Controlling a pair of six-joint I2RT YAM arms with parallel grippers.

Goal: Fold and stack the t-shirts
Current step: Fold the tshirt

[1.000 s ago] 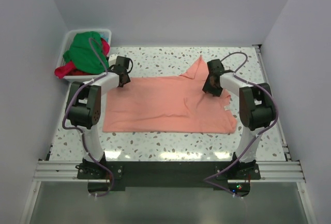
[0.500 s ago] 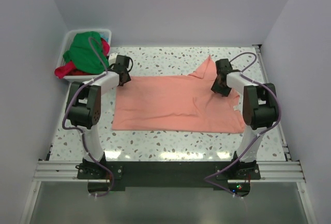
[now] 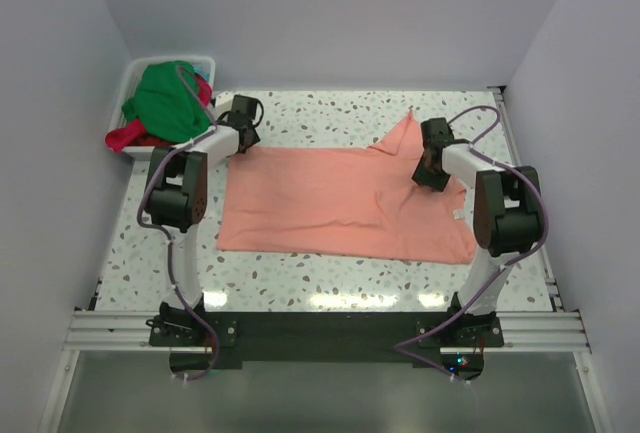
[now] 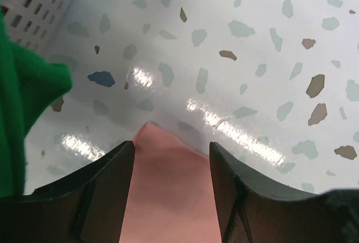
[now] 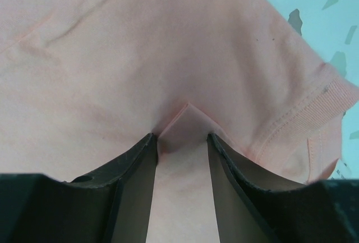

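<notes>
I will next close my right gripper on the tip of the pink t-shirt's sleeve (image 3: 409, 114) that points to the far side.
A salmon-pink t-shirt (image 3: 330, 203) lies spread on the speckled table, one sleeve pointing to the far side. My left gripper (image 3: 243, 143) stands at its far-left corner. In the left wrist view that gripper (image 4: 172, 147) is open, with the pink corner (image 4: 168, 198) lying between the fingers. My right gripper (image 3: 430, 175) is down on the shirt's far-right part. The right wrist view shows it (image 5: 182, 137) closed, and a small raised fold of pink cloth (image 5: 188, 119) sits between the fingertips. A green t-shirt (image 3: 165, 98) and a red-magenta t-shirt (image 3: 130, 138) lie bunched in the tub.
The white plastic tub (image 3: 135, 65) stands at the table's far-left corner, close to my left gripper; its perforated wall (image 4: 33, 1) and the green cloth (image 4: 22, 102) show in the left wrist view. Walls enclose the table on the left, right and far sides.
The salmon-pink t-shirt has slid to the right along with my right gripper. My left gripper has shifted slightly toward the far side, staying at the shirt's corner.
</notes>
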